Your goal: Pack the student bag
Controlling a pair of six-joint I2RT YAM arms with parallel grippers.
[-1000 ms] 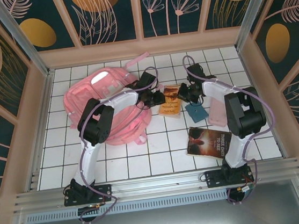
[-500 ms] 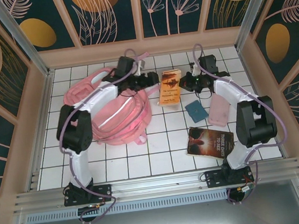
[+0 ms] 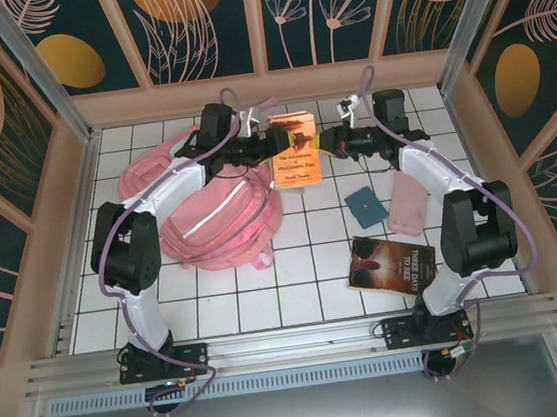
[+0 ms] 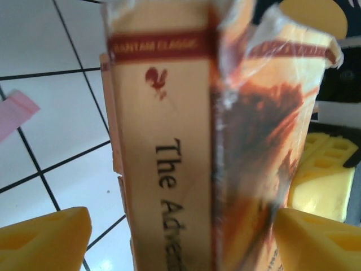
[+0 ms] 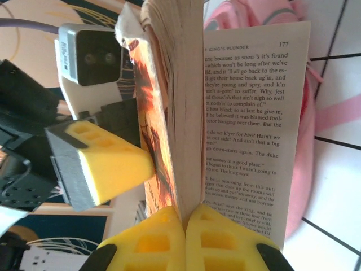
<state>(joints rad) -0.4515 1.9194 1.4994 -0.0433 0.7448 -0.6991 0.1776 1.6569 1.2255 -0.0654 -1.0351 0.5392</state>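
Observation:
My right gripper pinches only a thin wad of pages, so my left gripper will hold the spine while my right gripper takes the book's whole thickness (image 5: 181, 107).
The pink student bag (image 3: 208, 211) lies flat at the back left of the tiled table; its fabric also shows behind the book (image 5: 307, 169). An orange paperback book (image 3: 294, 151) is held up off the table between both arms. My right gripper (image 3: 331, 143) is shut on a wad of its pages (image 5: 185, 240), with one page (image 5: 248, 118) splayed out. My left gripper (image 3: 268, 150) stands open astride the book's spine (image 4: 163, 141). One yellow pad (image 5: 110, 164) reaches the cover. The other finger (image 4: 45, 240) stands clear of the spine.
A dark paperback (image 3: 391, 264) lies at the front right. A small teal item (image 3: 366, 206) and a pink case (image 3: 408, 202) lie between it and the right arm. Wooden walls close the table at the back and sides.
The right gripper has lifted the orange book off the table toward the back. The left gripper has opened and swung over the bag to straddle the book.

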